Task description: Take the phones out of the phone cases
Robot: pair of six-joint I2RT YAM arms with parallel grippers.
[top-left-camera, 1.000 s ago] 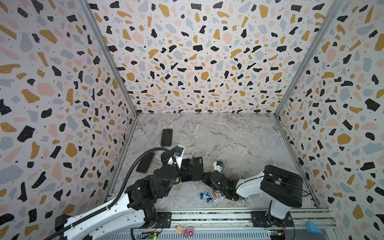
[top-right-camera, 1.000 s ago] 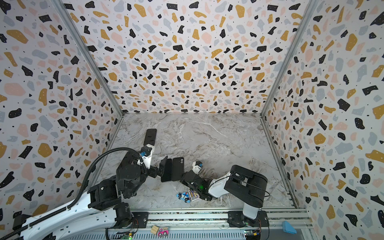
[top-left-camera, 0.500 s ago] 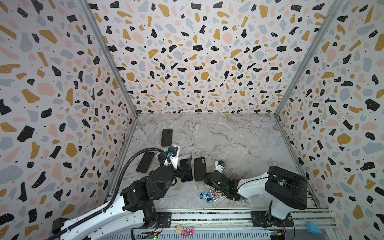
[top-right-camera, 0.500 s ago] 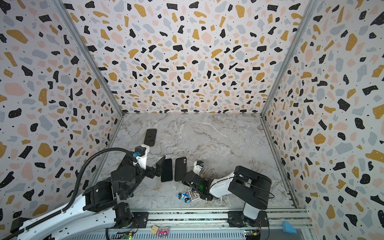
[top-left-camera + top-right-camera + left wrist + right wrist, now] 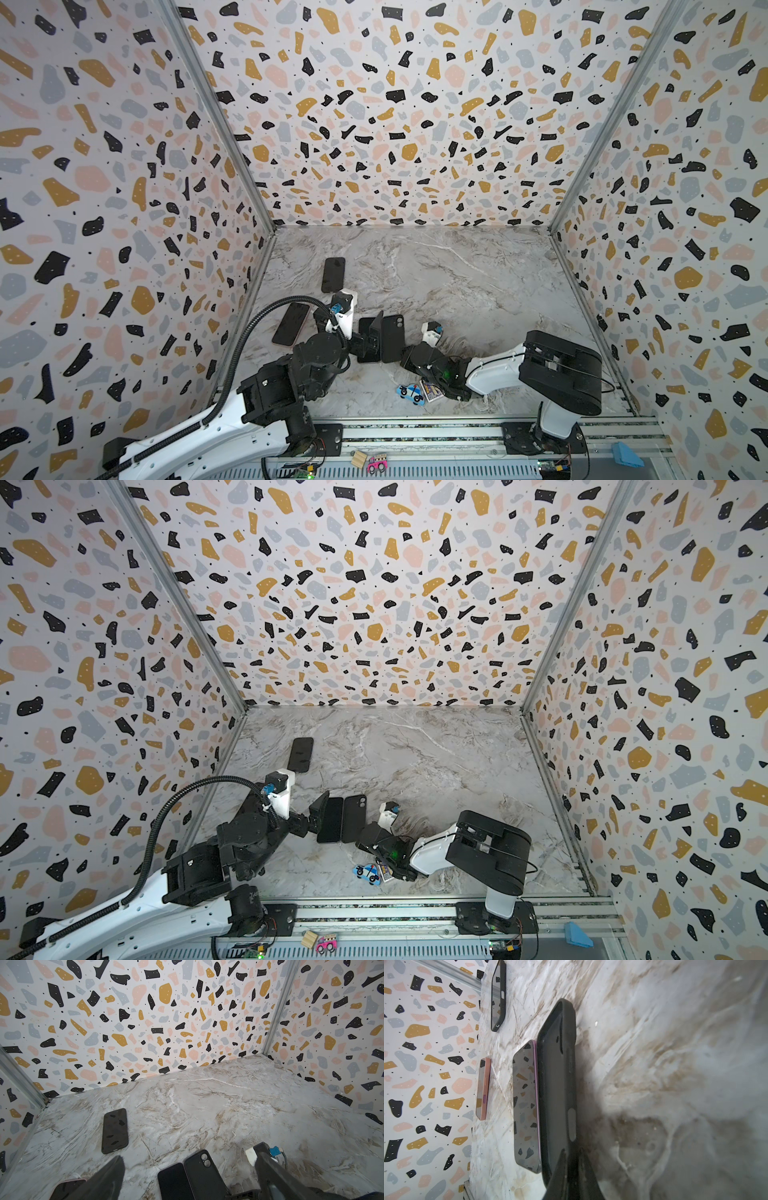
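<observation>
The robot's right gripper will release the black phone case on the marble floor, right up against the phone's purple edge [image 5: 378,345] [image 5: 538,1110].
The empty black phone case [image 5: 392,337] [image 5: 354,817] lies open side up on the marble floor, its camera holes showing. The phone [image 5: 368,332] [image 5: 330,820], dark screen up with a purple edge, lies flat right beside it. My right gripper [image 5: 405,356] [image 5: 572,1159] is shut on the case's [image 5: 556,1084] right side wall, away from the phone [image 5: 525,1105]. My left gripper [image 5: 370,343] [image 5: 189,1176] hangs open high over the near ends of the phone [image 5: 173,1182] and case [image 5: 204,1176], holding nothing.
A black-cased phone [image 5: 333,274] lies further back and a pink-cased phone [image 5: 291,324] sits near the left wall. A toy car [image 5: 409,392] and a small card [image 5: 430,390] lie by the right arm. Patterned walls enclose the floor on three sides.
The phone, already flat a second ago, still lies flat beside the case. The left arm has drawn back slightly. The right gripper keeps its hold on the case.
</observation>
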